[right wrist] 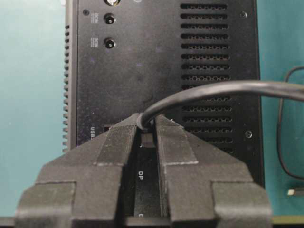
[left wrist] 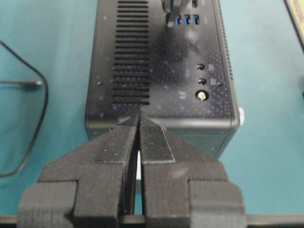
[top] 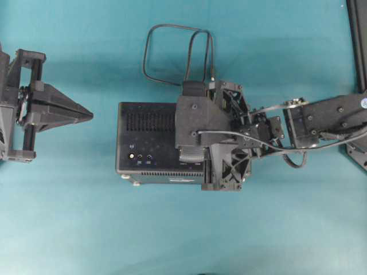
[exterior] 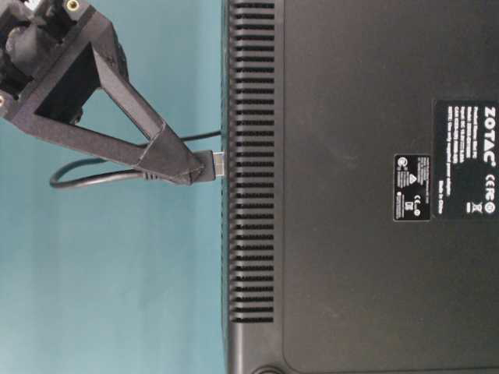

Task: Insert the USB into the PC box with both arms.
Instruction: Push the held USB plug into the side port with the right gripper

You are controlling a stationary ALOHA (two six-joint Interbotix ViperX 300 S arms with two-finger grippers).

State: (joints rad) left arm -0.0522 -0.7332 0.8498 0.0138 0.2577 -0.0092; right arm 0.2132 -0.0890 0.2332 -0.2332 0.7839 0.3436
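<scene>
The robot's right fingers are near the USB plug's metal tip, which sits shallow in the PC box, so next the right gripper regrips the plug's cable end (exterior: 150, 175) before pushing.
The black PC box (top: 149, 143) lies in the middle of the teal table, vent grille and sockets facing up. My right gripper (right wrist: 147, 124) is over the box and is shut on the USB plug (right wrist: 147, 138). The cable (right wrist: 213, 88) arcs away from it to the back. In the table-level view the plug's metal tip (exterior: 219, 164) is against the box's slotted side (exterior: 249, 195), with the right gripper (exterior: 199, 167) pinching the plug. The cable loop (top: 172, 25) lies behind the box. My left gripper (top: 90, 115) is shut and empty, apart from the box's left end, pointing at it (left wrist: 139, 118).
Blue ports (left wrist: 186, 20) show at the far end of the box in the left wrist view. The cable's free end (right wrist: 295, 192) lies on the table beside the box. A black frame (top: 358, 34) stands at the right edge.
</scene>
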